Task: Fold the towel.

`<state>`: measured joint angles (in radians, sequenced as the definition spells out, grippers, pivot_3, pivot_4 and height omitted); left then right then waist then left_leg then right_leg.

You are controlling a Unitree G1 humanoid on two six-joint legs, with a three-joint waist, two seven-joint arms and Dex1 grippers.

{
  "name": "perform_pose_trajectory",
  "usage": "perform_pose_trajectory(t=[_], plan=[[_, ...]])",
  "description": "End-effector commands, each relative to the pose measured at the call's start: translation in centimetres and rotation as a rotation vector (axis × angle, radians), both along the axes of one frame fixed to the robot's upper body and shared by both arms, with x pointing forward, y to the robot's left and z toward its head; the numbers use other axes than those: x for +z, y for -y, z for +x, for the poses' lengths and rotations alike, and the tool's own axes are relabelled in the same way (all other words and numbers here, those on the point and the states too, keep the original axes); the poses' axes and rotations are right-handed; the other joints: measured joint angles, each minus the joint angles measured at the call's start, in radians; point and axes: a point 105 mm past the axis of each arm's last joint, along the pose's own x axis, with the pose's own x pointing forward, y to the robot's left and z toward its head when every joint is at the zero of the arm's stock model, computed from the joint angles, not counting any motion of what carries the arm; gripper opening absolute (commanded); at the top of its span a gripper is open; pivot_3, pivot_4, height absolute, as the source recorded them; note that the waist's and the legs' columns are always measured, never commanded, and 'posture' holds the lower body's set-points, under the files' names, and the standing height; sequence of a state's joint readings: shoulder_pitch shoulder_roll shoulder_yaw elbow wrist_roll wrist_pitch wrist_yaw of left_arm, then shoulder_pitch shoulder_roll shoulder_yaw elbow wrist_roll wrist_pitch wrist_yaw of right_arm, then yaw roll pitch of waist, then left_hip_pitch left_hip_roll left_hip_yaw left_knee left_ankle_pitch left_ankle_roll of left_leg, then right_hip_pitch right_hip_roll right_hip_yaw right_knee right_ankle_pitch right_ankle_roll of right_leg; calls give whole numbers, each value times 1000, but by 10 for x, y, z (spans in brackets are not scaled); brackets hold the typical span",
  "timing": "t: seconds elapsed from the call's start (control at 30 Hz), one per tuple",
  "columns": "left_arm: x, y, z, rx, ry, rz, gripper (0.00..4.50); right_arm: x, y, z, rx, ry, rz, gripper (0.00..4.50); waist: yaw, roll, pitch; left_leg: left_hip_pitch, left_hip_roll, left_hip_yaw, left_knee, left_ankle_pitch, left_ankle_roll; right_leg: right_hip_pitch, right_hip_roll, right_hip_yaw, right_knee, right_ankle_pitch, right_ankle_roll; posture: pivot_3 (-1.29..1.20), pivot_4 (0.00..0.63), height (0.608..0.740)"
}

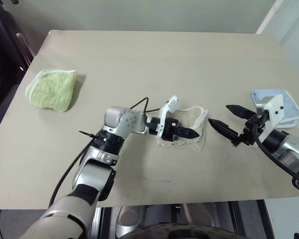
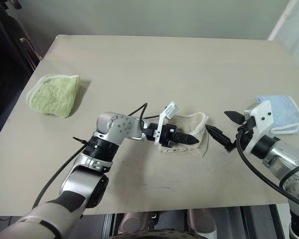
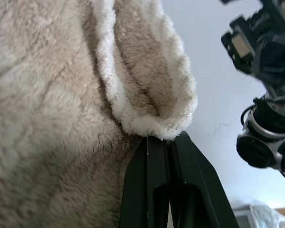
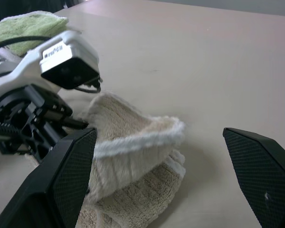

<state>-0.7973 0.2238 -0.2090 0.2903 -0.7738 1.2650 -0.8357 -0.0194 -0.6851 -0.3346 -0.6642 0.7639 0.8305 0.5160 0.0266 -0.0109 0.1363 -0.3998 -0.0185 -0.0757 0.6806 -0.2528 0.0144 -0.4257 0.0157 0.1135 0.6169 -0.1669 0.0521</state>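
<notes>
My left gripper will let go of the towel's white edge, which loops up crooked over the lower layer, and take the folded side [image 1: 163, 143], opposite my right gripper.
The beige towel [image 1: 195, 117] lies crumpled and partly doubled over near the table's front middle, its white-edged upper layer standing up in a loop [image 4: 133, 137]. My left gripper [image 1: 189, 133] reaches across it from the left. Its fingers [image 3: 154, 180] are shut, with the towel's white edge [image 3: 156, 126] pinched at their tips. My right gripper [image 1: 219, 114] hovers just right of the towel, apart from it. It points at the towel and is open wide, with nothing between its fingers [image 4: 71, 166].
A folded green towel [image 1: 52, 88] lies at the table's left. A folded light blue towel [image 1: 284, 102] lies at the right edge, behind my right wrist. The tan table [image 1: 154, 59] stretches bare beyond the beige towel; its front edge is close below.
</notes>
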Motion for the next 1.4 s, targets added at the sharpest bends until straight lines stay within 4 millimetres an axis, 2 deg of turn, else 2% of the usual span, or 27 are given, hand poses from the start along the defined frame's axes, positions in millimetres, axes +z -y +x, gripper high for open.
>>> perform_pose_trajectory(t=[0.03,0.37,0.47,0.53,0.7,0.83,0.97,1.0,1.1,1.23,1.33,1.4], plan=[[11,2,-3,-31,56,-11,37,11,0,-3,5,47,-15,4500,0,0,0,0,0,0,0,0,0,0,0,0,-1,0,1,0,150,740],[6,7,-21,-125,16,-11,37,12,0,0,1,54,-26,4500,1,0,0,-2,-4,1,1,-1,0,2,-5,1,-8,3,13,0,150,740],[-1,5,-24,-136,18,9,667,11,1,0,-3,53,-29,4500,1,0,0,-2,-4,1,1,-1,0,2,-5,1,-8,3,14,0,150,740],[-2,5,-24,-140,18,7,1345,11,1,0,-5,53,-30,4500,1,0,0,-2,-4,1,1,-1,0,2,-4,1,-8,2,14,0,150,740],[14,0,-29,-173,-18,-88,3050,9,1,-1,-11,49,-38,4500,1,0,0,-2,-4,1,1,-1,1,2,-5,1,-8,1,15,0,150,740],[30,-10,-23,-149,28,-128,4475,11,0,-1,-8,58,-31,4500,1,0,0,-2,-4,1,1,-2,1,2,-4,1,-7,2,15,0,150,740],[60,-27,-16,-108,128,-232,4475,15,-4,-2,16,60,-14,4500,1,0,0,-2,-4,1,1,-2,1,1,-4,1,-7,2,14,0,150,740],[69,-35,-10,-70,211,-268,4475,15,-7,-1,31,58,-9,4500,0,0,0,-2,-4,1,1,-2,1,1,-4,1,-7,2,14,0,150,740],[74,-57,2,15,424,-254,4500,15,-13,1,57,61,4,3894,-2,0,0,-1,-4,1,1,-2,1,1,-4,1,-7,2,12,0,150,740],[83,-81,24,188,474,-304,4500,19,-23,7,89,84,31,2541,-3,1,0,-1,-3,1,1,-4,4,1,-4,1,-7,2,12,0,150,740],[72,-88,26,192,517,-248,4500,20,-31,12,112,87,52,1482,-2,1,0,-2,-3,1,1,-7,9,1,-4,1,-7,2,11,0,150,740],[60,-88,30,201,569,-196,4500,21,-37,17,126,91,68,698,-1,1,0,-2,-4,1,1,-8,11,1,-4,1,-7,6,5,0,150,740]])
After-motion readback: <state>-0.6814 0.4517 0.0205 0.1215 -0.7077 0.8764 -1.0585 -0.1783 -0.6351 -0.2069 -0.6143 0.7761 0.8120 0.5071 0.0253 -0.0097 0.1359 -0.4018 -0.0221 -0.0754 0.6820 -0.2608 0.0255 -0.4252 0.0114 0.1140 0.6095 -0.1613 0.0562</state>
